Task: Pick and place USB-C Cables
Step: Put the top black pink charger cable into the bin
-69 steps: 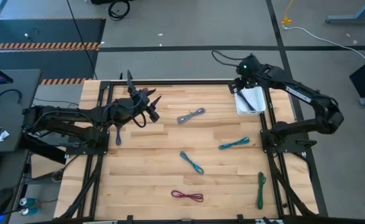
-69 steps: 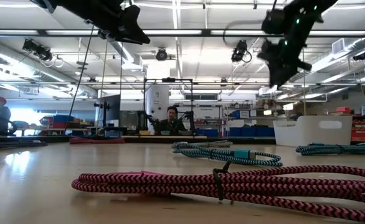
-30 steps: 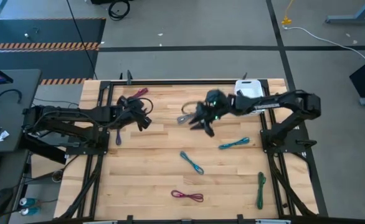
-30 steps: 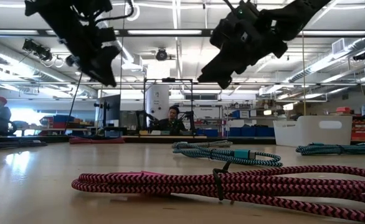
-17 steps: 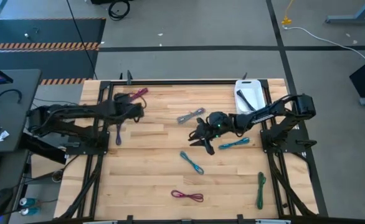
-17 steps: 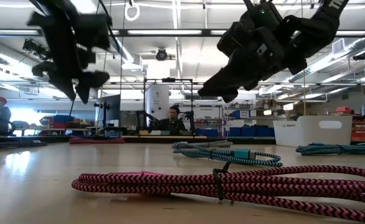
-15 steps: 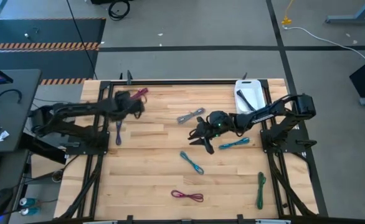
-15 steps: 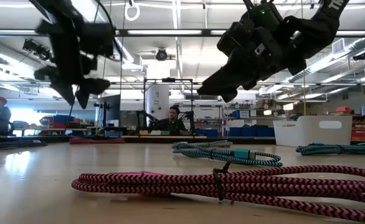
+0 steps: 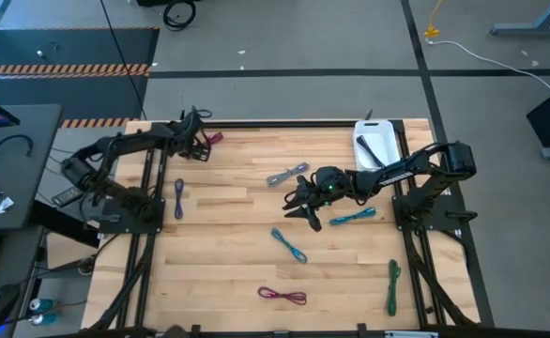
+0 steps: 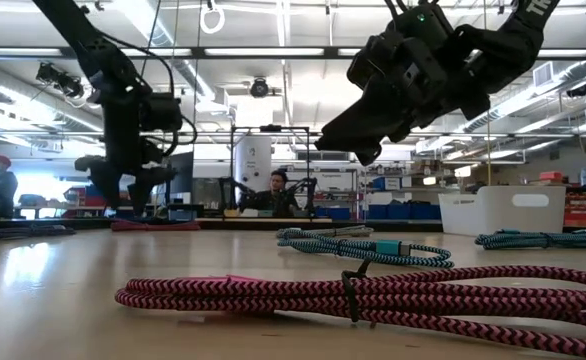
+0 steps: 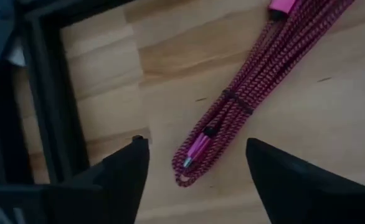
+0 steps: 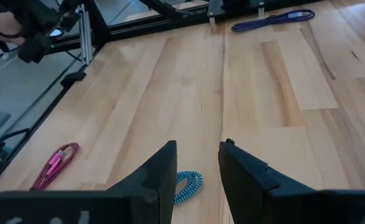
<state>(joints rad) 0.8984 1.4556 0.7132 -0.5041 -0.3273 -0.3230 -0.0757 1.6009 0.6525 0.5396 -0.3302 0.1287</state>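
The magenta-red cable lies across the table from the white bin, so my left gripper will take hold of the cable's near end [image 11: 194,154] and hold out its far end to my right gripper.
My left gripper [image 9: 199,145] [image 11: 198,163] is open at the table's far-left corner, fingers pointing down on either side of one end of the magenta-red cable [image 9: 210,139] [image 11: 245,102], which lies flat. My right gripper [image 9: 300,203] [image 12: 198,167] hangs open above mid-table, between the grey cable [image 9: 287,175] and the light blue cable [image 9: 289,245] [image 12: 186,184]. Flat on the wood too: purple [image 9: 178,195], teal [image 9: 353,217], maroon [image 9: 282,296] [image 10: 373,300] and green [image 9: 392,286].
A white bin [image 9: 376,148] stands at the far-right corner with a dark object inside. Black frame rails [image 11: 48,106] run beside the left gripper at the table's edge. A person [image 10: 276,190] sits far behind the table. Bare wood lies between the cables.
My left gripper has swung toward the far edge and come down, tipping to point downward over the magenta-red cable. My right gripper has moved from beside the grey cable toward the near edge, then held still. No cable has moved.
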